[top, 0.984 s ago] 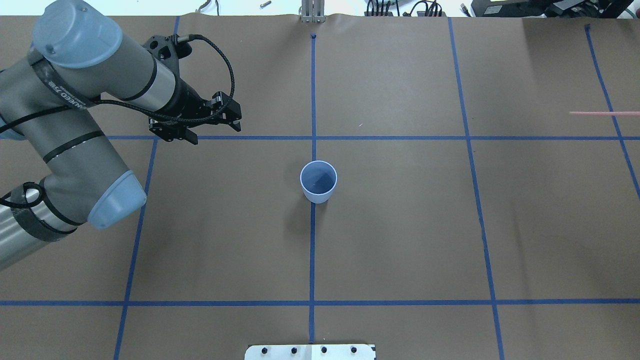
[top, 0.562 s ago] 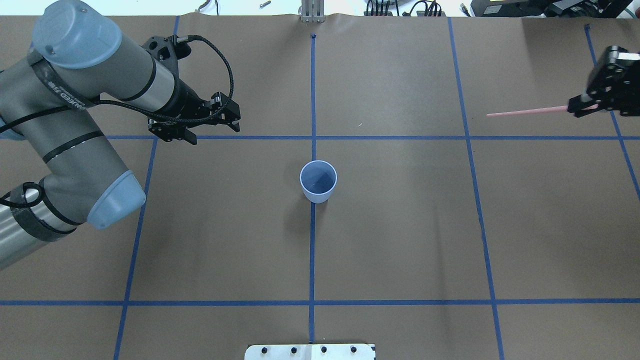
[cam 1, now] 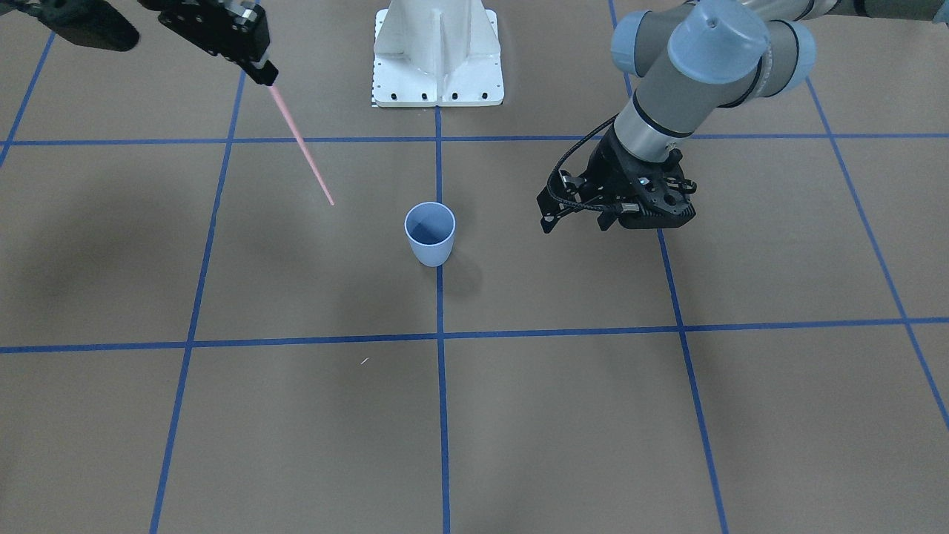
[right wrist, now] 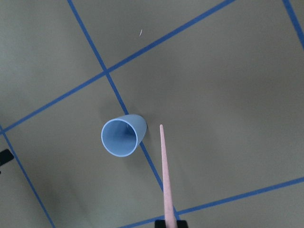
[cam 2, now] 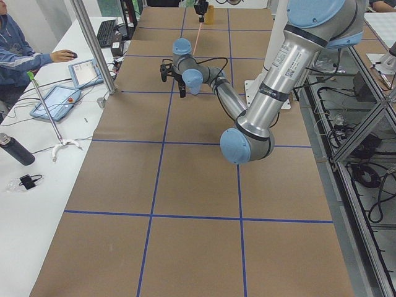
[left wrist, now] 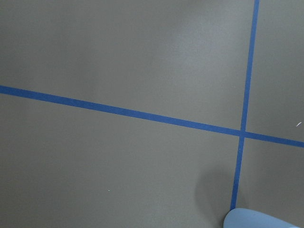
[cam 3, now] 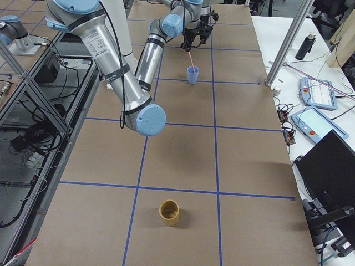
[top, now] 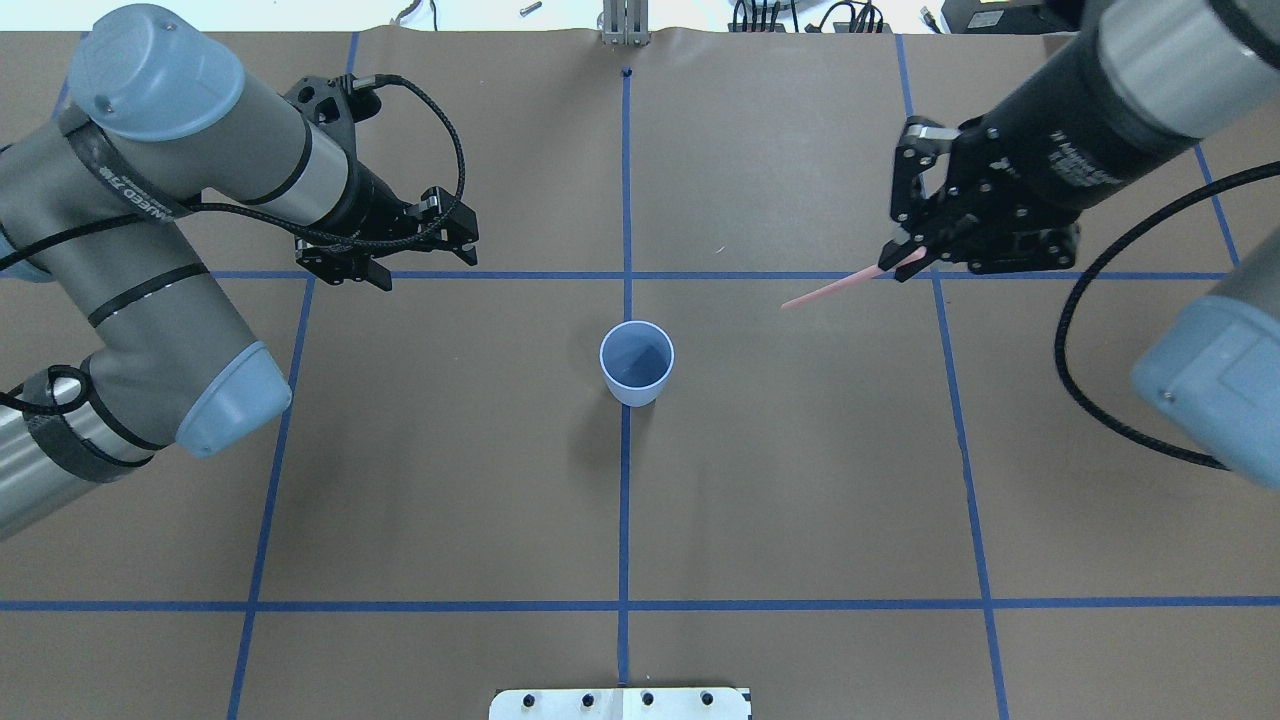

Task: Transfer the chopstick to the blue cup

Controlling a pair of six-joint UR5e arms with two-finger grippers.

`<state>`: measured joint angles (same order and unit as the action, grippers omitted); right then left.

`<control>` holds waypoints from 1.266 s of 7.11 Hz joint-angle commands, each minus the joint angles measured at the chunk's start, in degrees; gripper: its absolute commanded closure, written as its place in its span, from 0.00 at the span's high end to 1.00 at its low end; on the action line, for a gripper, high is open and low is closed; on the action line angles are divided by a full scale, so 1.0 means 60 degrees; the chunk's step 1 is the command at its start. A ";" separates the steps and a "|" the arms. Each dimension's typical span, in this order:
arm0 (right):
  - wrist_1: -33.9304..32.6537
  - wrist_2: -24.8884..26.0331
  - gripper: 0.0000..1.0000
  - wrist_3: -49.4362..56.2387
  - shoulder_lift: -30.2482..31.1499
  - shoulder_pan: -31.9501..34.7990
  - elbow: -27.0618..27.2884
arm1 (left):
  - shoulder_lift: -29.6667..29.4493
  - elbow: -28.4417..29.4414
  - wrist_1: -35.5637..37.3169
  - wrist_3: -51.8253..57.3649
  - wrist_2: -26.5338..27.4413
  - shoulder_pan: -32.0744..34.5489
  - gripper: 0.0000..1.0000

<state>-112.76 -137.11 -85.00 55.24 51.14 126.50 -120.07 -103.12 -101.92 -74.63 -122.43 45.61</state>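
Note:
Next, my right gripper releases the chopstick, now held in the air beside it, inside the blue cup (cam 1: 431, 234) (right wrist: 123, 135) on the centre line, so that it leans against the cup's rim.
The blue cup (top: 637, 362) stands upright on the table's centre line; it also shows in the front view (cam 1: 430, 232) and the right wrist view (right wrist: 122, 135). My right gripper (top: 905, 258) is shut on the thick end of a pale pink chopstick (top: 835, 288). It holds the chopstick in the air, tip slanting down toward the cup. The tip hangs to the right of the cup, apart from it, as the right wrist view (right wrist: 165, 175) and top view show. My left gripper (top: 420, 255) hovers open and empty, left of and behind the cup.
The table is brown paper with a blue tape grid (top: 626, 275). A tan cup (cam 3: 169, 212) stands near the table's right end. The robot's white base plate (cam 1: 437, 55) sits at the near edge. An operator (cam 2: 18, 52) sits beside the table.
My right arm has come in from the right edge with the chopstick and moved left toward the cup. The stick's tip now tilts downward. The left arm has hardly moved.

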 commanded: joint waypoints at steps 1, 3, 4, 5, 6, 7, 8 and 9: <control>-0.0016 0.0073 0.00 -0.0306 -0.0402 -0.1020 -0.0399 | 0.0016 0.0005 -0.0005 -0.0013 0.0000 0.0000 0.98; 0.0100 0.0175 0.00 -0.0525 -0.1014 -0.1301 -0.1142 | 0.0016 -0.0010 -0.0005 -0.0042 0.0014 0.0000 0.98; 0.0362 0.0219 0.00 -0.0526 -0.1322 -0.1301 -0.1568 | 0.0059 0.0005 -0.0005 -0.0042 0.0029 0.0000 0.98; 0.0771 0.0249 0.00 -0.0526 -0.1340 -0.1301 -0.1804 | 0.0060 -0.0010 -0.0005 -0.0042 0.0116 -0.0014 0.98; 0.1007 0.0394 0.00 -0.0526 -0.1340 -0.1301 -0.2039 | 0.0060 0.0005 -0.0020 -0.0042 0.0146 -0.0015 0.98; 0.1328 0.0410 0.00 -0.0526 -0.1354 -0.1301 -0.2346 | 0.0045 0.0005 -0.0020 -0.0057 0.0146 -0.0029 0.98; 0.1491 0.0410 0.00 -0.0526 -0.1340 -0.1301 -0.2450 | 0.0045 0.0005 -0.0020 -0.0057 0.0146 -0.0015 0.98; 0.1522 0.0395 0.00 -0.0512 -0.1354 -0.1301 -0.2567 | 0.0045 0.0005 -0.0020 -0.0057 0.0146 -0.0029 0.98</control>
<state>-104.36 -134.72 -88.14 47.17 43.33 112.10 -119.79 -103.10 -102.04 -74.96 -121.57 45.49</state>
